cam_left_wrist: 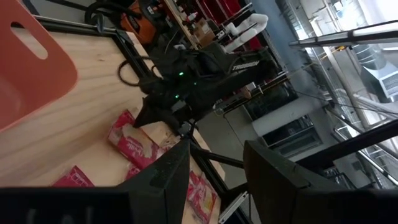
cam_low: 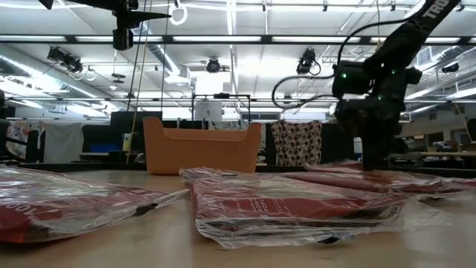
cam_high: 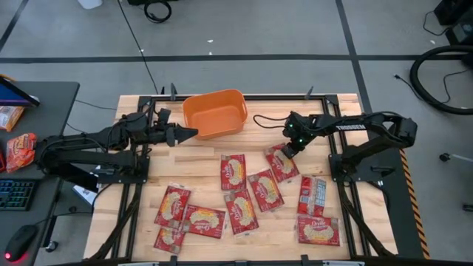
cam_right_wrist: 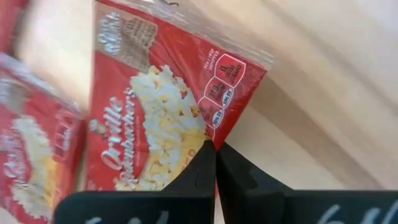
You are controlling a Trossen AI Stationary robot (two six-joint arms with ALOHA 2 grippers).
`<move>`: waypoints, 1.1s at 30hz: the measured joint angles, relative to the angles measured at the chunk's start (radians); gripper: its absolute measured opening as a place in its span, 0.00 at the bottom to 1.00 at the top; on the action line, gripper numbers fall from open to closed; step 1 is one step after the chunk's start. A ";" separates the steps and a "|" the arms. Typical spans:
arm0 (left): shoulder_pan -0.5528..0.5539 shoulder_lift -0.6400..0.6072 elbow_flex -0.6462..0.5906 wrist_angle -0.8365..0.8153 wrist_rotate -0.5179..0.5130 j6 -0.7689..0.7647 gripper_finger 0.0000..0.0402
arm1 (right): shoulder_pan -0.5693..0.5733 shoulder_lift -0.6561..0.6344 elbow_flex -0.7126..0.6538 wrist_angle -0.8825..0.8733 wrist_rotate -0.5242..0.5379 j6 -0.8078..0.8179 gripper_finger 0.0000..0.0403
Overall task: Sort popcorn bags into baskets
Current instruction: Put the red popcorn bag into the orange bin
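Note:
The robot's right gripper will release the red popcorn bag on the bottom of the orange basket (cam_high: 230, 120), inside the basket's sides.
Several red popcorn bags (cam_high: 233, 171) lie flat on the wooden table, mostly across its near half. The orange basket (cam_high: 214, 112) stands at the far middle and looks empty; it also shows in the low view (cam_low: 202, 147). My right gripper (cam_high: 288, 150) is down at the far end of one popcorn bag (cam_high: 284, 165), right of the basket, and is shut on it. My left gripper (cam_high: 188, 134) hovers open beside the basket's near left corner, and in its wrist view the open fingers (cam_left_wrist: 214, 171) point toward the right arm. My right gripper (cam_right_wrist: 215, 149) pinches the popcorn bag's side edge (cam_right_wrist: 210, 138) between its two fingertips, a little way from the corner (cam_right_wrist: 264, 70). The fingers come from above, slanting down, and lie across that edge. The bag lies on the table, beside a neighbouring bag (cam_right_wrist: 25, 162), with a narrow gap between.
A black metal frame (cam_high: 133, 96) edges the table. Bare wood lies between the basket and the bags, and two bags lie in the near right part of the table. A desk (cam_high: 37, 103) with a keyboard and an orange-red snack packet (cam_high: 21, 148) stands left of the table.

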 joint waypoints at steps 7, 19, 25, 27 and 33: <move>0.014 0.000 0.000 0.000 -0.029 0.025 0.39 | 0.021 -0.129 0.059 -0.012 0.012 -0.102 0.02; 0.107 0.000 0.000 -0.002 0.034 0.000 0.39 | 0.105 -0.138 0.321 -0.116 0.065 -0.196 0.01; 0.140 0.001 0.020 -0.042 0.064 0.006 0.39 | 0.125 -0.010 0.526 -0.124 0.076 -0.287 0.01; 0.146 0.011 0.058 -0.068 0.075 0.030 0.39 | 0.125 0.040 0.601 -0.125 0.076 -0.318 0.01; 0.146 0.064 0.225 -0.242 0.080 0.160 0.39 | 0.117 0.206 0.836 -0.123 0.076 -0.453 0.01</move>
